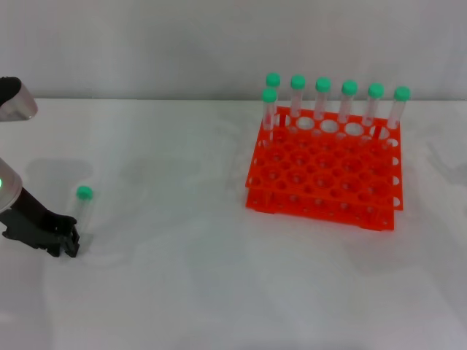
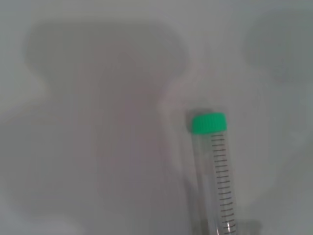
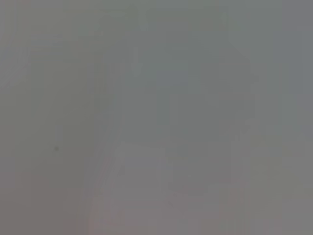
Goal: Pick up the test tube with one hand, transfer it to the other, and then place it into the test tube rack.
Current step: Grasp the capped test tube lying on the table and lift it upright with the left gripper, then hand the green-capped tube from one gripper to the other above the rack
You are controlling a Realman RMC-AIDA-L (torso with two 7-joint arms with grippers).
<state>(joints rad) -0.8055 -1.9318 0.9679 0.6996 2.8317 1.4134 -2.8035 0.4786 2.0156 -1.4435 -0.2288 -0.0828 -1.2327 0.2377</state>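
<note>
My right gripper should grip the test tube just below its green cap [image 1: 84, 204], while my left gripper holds the other end.
The test tube [image 1: 83, 210], clear with a green cap [image 1: 85, 192], lies on the white table at the far left, cap pointing away from me. My left gripper [image 1: 64, 242], black on a wrist with a green light, sits low at the tube's near end. The left wrist view shows the tube [image 2: 217, 176] with its cap [image 2: 208, 123] and printed scale on the bare table. The orange-red test tube rack [image 1: 325, 179] stands to the right of centre. My right gripper is out of view; its wrist view shows only a plain grey surface.
Several green-capped tubes [image 1: 322, 98] stand upright in the rack's back rows. A silver part of my left arm [image 1: 14, 102] shows at the left edge. White table [image 1: 175, 240] stretches between the tube and the rack.
</note>
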